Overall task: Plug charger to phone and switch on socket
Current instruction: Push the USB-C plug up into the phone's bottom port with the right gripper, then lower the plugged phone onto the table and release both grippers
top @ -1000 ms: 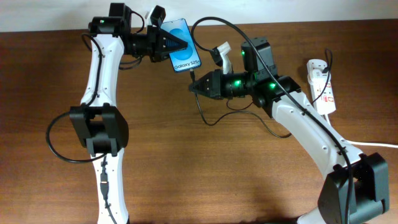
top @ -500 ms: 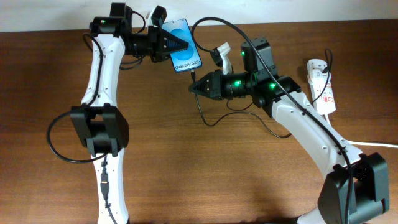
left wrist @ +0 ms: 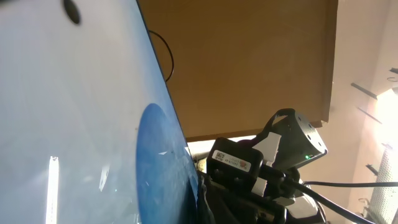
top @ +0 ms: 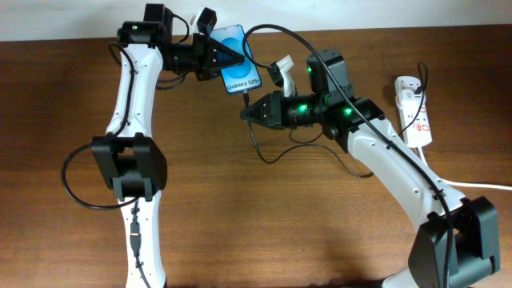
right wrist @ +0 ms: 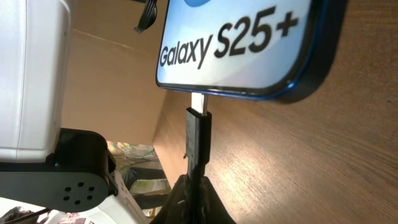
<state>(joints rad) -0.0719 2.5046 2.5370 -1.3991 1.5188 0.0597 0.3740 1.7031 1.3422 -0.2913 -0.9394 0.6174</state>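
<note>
The black charger cable is held by its plug between the fingers of my right gripper. Next, I will set the phone free from my left gripper on the bare table (top: 241, 131) with that cable plugged in.
The phone (top: 236, 58) has a blue screen with the black text "Galaxy S25+". My left gripper (top: 218, 54) is shut on its far end and holds it tilted above the table; its screen fills the left wrist view (left wrist: 74, 124). My right gripper (top: 250, 113) is shut on the charger's connector (right wrist: 199, 134). The metal tip touches the phone's bottom edge (right wrist: 249, 56) at its port. The thin black charger cable (top: 264, 148) loops on the table below. The white socket strip (top: 414, 108) with red switch marks lies at the right.
A white part of my right gripper sits just right of the phone. The socket's thick white cord (top: 480, 186) runs off the right edge. A white block (right wrist: 34, 74) fills the left of the right wrist view.
The phone and left gripper shifted slightly to the right. The right gripper with the connector barely moved, staying at the phone's bottom edge.
</note>
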